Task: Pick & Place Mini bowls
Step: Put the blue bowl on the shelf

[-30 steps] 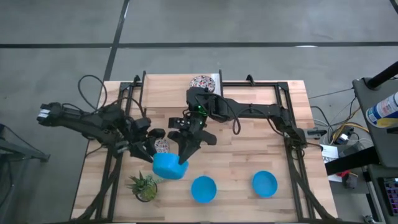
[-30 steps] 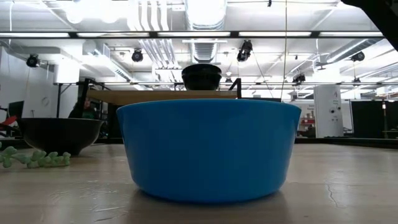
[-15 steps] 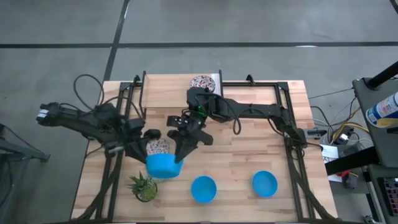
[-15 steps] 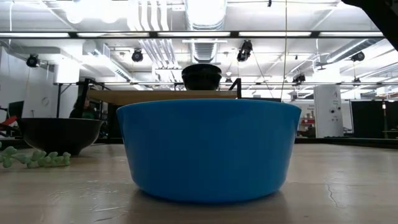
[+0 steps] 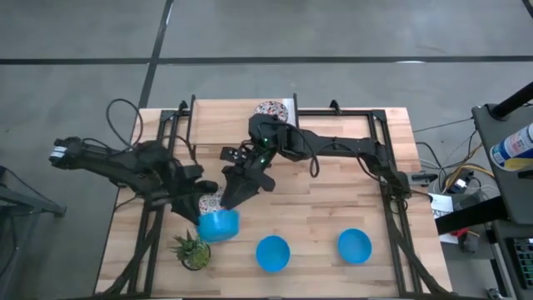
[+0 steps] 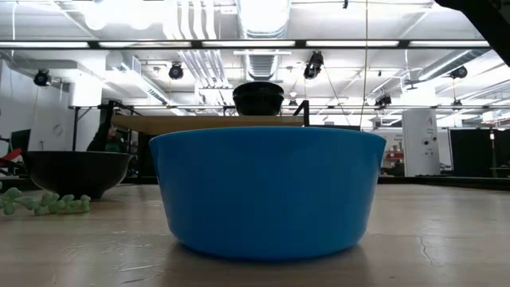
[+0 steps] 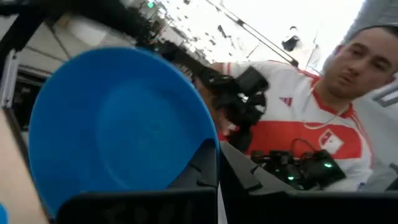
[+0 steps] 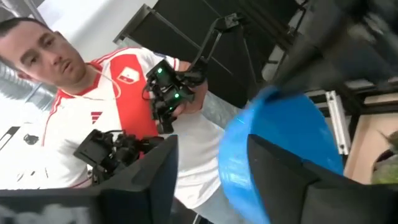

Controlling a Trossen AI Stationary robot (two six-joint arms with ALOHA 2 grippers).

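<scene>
The robot's left gripper needs to let go of the blue bowl, now tipped near the table's front, on the bare wood [image 5: 221, 119] beside the far patterned bowl.
A bright blue mini bowl [image 5: 220, 225] is tipped on its side in my left gripper [image 5: 203, 215], near the table's front left; the left wrist view shows its round face [image 7: 118, 124]. My right gripper [image 5: 227, 193] stands open just beyond it, its fingers [image 8: 280, 174] apart, with the bowl [image 8: 280, 137] ahead. A patterned bowl [image 5: 209, 199] lies between the two grippers, partly hidden. Two more blue bowls [image 5: 272, 253] [image 5: 355, 246] rest on their bases by the near edge. Another patterned bowl [image 5: 271, 110] sits at the far edge. My left gripper is shut on the blue bowl's rim [image 7: 213, 144], and the wall stands between the two fingers [image 7: 199, 171]. It comes from the table's left. The bowl is tipped so that its round face is turned toward the wrist camera, and it looks lifted off the table.
A small green potted plant [image 5: 191, 248] stands close to the held bowl at the near left corner. In the low view the middle blue bowl [image 6: 267, 191] fills the front and a dark bowl [image 6: 76, 171] sits behind on the left. A person stands at the near side of the table.
My right gripper has drawn back from the blue bowl, moving toward the far edge and a little left. The bowl has stayed with my left gripper and shifted toward the table's left, nearer the plant. The patterned bowl is now mostly covered by the grippers.
</scene>
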